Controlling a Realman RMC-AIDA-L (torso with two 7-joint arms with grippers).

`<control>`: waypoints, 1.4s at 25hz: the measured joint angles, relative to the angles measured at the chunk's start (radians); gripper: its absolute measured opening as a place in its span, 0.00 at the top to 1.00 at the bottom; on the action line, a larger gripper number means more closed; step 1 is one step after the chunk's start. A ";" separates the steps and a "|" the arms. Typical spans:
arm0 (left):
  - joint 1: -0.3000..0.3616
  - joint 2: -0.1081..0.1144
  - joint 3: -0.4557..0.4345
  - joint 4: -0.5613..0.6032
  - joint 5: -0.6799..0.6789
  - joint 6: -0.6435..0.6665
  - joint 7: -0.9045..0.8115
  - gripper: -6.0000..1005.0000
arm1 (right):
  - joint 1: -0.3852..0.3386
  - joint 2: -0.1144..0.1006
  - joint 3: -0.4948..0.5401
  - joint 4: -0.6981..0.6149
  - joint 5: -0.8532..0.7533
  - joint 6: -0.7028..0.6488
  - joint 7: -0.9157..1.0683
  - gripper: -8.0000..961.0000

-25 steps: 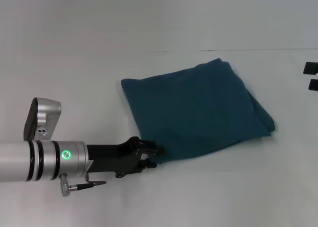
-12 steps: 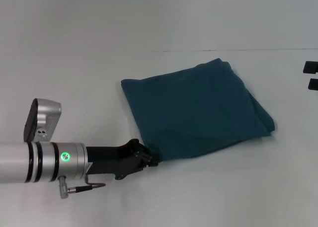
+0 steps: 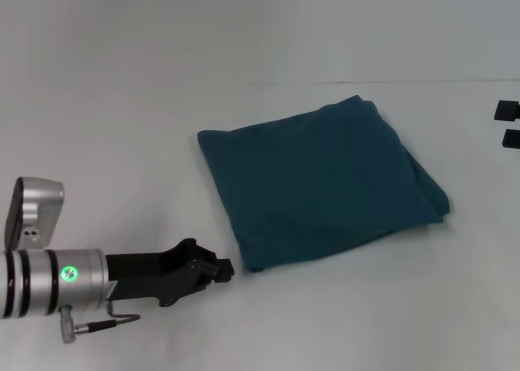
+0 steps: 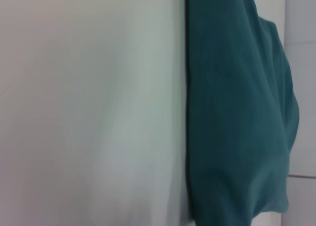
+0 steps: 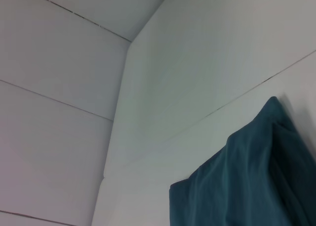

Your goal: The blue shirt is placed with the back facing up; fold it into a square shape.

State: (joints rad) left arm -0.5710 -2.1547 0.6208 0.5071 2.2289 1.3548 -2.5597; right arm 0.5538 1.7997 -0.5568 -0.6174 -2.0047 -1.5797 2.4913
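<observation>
I see the folded blue shirt lying crooked with its near edge slanting, so I should open my left gripper, take the shirt's near corner (image 3: 253,263) and pull the shirt straighter.
The blue shirt (image 3: 321,180) lies folded into a rough, slightly skewed square on the white table, right of centre in the head view. It also fills one side of the left wrist view as the blue shirt (image 4: 237,112), and one corner shows in the right wrist view as the blue shirt (image 5: 247,186). My left gripper (image 3: 223,267) is shut and holds nothing. It sits low over the table, just off the shirt's near left corner and a small gap away from it. At the far right edge my right gripper (image 3: 509,123) shows only two black fingertips, spread apart, well clear of the shirt.
The white table (image 3: 122,144) runs bare around the shirt. A thin seam (image 3: 366,82) crosses the surface behind the shirt. My left arm's silver wrist (image 3: 41,278) lies along the front left.
My left gripper was open at the shirt's near left corner. It has shut and drawn back to the left and toward me, off the cloth. The shirt has stayed put.
</observation>
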 joint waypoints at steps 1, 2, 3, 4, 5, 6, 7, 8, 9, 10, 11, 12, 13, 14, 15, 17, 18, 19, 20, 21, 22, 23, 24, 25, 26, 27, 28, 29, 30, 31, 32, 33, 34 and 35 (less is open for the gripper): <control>0.005 0.001 -0.001 0.005 0.000 0.003 -0.001 0.94 | 0.000 0.000 0.000 0.003 0.000 0.001 0.000 0.27; 0.008 0.002 -0.001 0.008 -0.001 0.009 0.000 0.94 | 0.000 0.000 0.000 0.005 0.000 0.001 0.000 0.27; 0.010 0.002 -0.001 0.009 -0.002 0.012 0.002 0.94 | 0.000 0.000 0.000 0.006 0.000 0.001 0.000 0.27; 0.009 0.002 -0.001 0.011 -0.007 0.028 0.023 0.94 | 0.000 0.000 0.000 0.006 0.000 0.001 0.000 0.27; 0.006 0.002 -0.001 0.011 -0.011 0.034 0.034 0.94 | 0.001 0.000 0.000 0.006 0.000 0.001 0.000 0.27; 0.003 0.001 -0.001 0.011 -0.015 0.036 0.047 0.94 | 0.001 0.000 0.000 0.006 0.000 0.001 0.000 0.27; 0.003 0.001 -0.001 0.011 -0.015 0.036 0.047 0.94 | 0.001 -0.001 0.000 0.007 0.000 0.000 0.000 0.27; 0.001 0.001 -0.001 0.011 -0.019 0.036 0.056 0.94 | 0.001 -0.001 0.000 0.007 0.000 0.000 0.000 0.27; -0.001 -0.001 -0.001 0.012 -0.023 0.035 0.065 0.93 | 0.001 -0.001 0.000 0.007 0.000 0.000 0.000 0.27; -0.003 -0.002 0.001 0.011 -0.026 0.029 0.067 0.92 | 0.000 -0.001 0.000 0.007 0.000 -0.001 0.000 0.27; -0.004 -0.003 0.002 0.010 -0.026 0.025 0.067 0.92 | 0.000 -0.001 0.000 0.007 0.000 -0.001 0.000 0.27; -0.007 -0.004 0.005 0.004 -0.026 0.013 0.064 0.91 | -0.001 -0.002 0.000 0.007 0.000 -0.001 0.000 0.27; -0.011 -0.004 0.006 -0.004 -0.025 0.003 0.062 0.90 | -0.003 -0.002 0.000 0.007 0.000 -0.001 0.000 0.27; -0.011 -0.004 0.006 -0.004 -0.025 0.003 0.062 0.89 | -0.004 -0.002 0.000 0.007 0.000 -0.001 0.000 0.27; -0.014 -0.005 0.006 -0.011 -0.024 -0.006 0.061 0.88 | -0.004 -0.002 0.000 0.007 0.000 -0.001 0.000 0.27; -0.023 -0.006 0.008 -0.024 -0.024 -0.024 0.061 0.65 | -0.005 -0.002 0.000 0.007 0.000 -0.001 0.000 0.27; -0.024 -0.006 0.008 -0.026 -0.025 -0.026 0.061 0.63 | -0.005 -0.002 0.000 0.007 0.000 -0.001 0.000 0.27; -0.027 -0.006 0.008 -0.032 -0.026 -0.031 0.061 0.60 | -0.004 -0.002 0.000 0.007 0.000 -0.001 0.000 0.27; -0.032 -0.006 0.008 -0.041 -0.027 -0.038 0.061 0.58 | -0.004 -0.002 0.000 0.007 0.000 -0.001 0.000 0.27; -0.036 -0.007 0.008 -0.048 -0.027 -0.044 0.061 0.55 | -0.004 -0.002 0.000 0.007 0.000 -0.002 0.000 0.27; -0.040 -0.007 0.008 -0.056 -0.028 -0.051 0.062 0.53 | -0.003 -0.002 0.000 0.007 0.000 -0.002 0.000 0.27; -0.046 -0.007 0.008 -0.067 -0.028 -0.061 0.064 0.51 | -0.003 -0.002 0.000 0.007 0.000 -0.003 0.000 0.27; -0.052 -0.007 0.008 -0.079 -0.028 -0.071 0.067 0.48 | -0.003 -0.002 0.000 0.007 0.000 -0.003 0.000 0.27; -0.060 -0.008 0.008 -0.091 -0.028 -0.084 0.069 0.46 | -0.002 -0.001 0.000 0.007 0.000 -0.004 0.000 0.27; -0.065 -0.008 0.008 -0.098 -0.028 -0.091 0.070 0.44 | -0.002 -0.001 0.000 0.007 0.000 -0.004 0.000 0.27; -0.071 -0.008 0.008 -0.106 -0.028 -0.099 0.072 0.41 | -0.003 -0.001 0.000 0.007 0.000 -0.005 0.000 0.27; -0.077 -0.008 0.007 -0.113 -0.029 -0.108 0.072 0.37 | -0.003 -0.001 0.000 0.007 0.000 -0.005 0.000 0.27; -0.082 -0.008 0.007 -0.118 -0.030 -0.116 0.070 0.34 | -0.003 -0.001 0.000 0.007 0.000 -0.006 0.000 0.27; -0.083 -0.008 0.007 -0.120 -0.030 -0.120 0.069 0.30 | -0.004 -0.001 0.000 0.007 0.000 -0.006 0.000 0.27; -0.086 -0.008 0.007 -0.123 -0.029 -0.127 0.063 0.26 | -0.005 -0.001 0.000 0.007 0.000 -0.006 0.000 0.27; -0.087 -0.008 0.006 -0.123 -0.029 -0.132 0.059 0.22 | -0.007 -0.001 0.000 0.007 0.000 -0.006 0.000 0.27; -0.087 -0.008 0.005 -0.123 -0.029 -0.135 0.058 0.18 | -0.009 0.000 0.000 0.007 0.000 -0.006 0.000 0.27; -0.086 -0.008 0.004 -0.123 -0.029 -0.137 0.058 0.21 | -0.010 0.000 0.000 0.008 0.000 -0.007 0.000 0.27; -0.085 -0.008 0.003 -0.123 -0.030 -0.137 0.058 0.23 | -0.010 0.000 0.001 0.008 0.000 -0.007 0.000 0.27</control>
State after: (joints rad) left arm -0.6558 -2.1629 0.6235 0.3836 2.1987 1.2174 -2.5014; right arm 0.5434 1.7994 -0.5561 -0.6093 -2.0049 -1.5862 2.4912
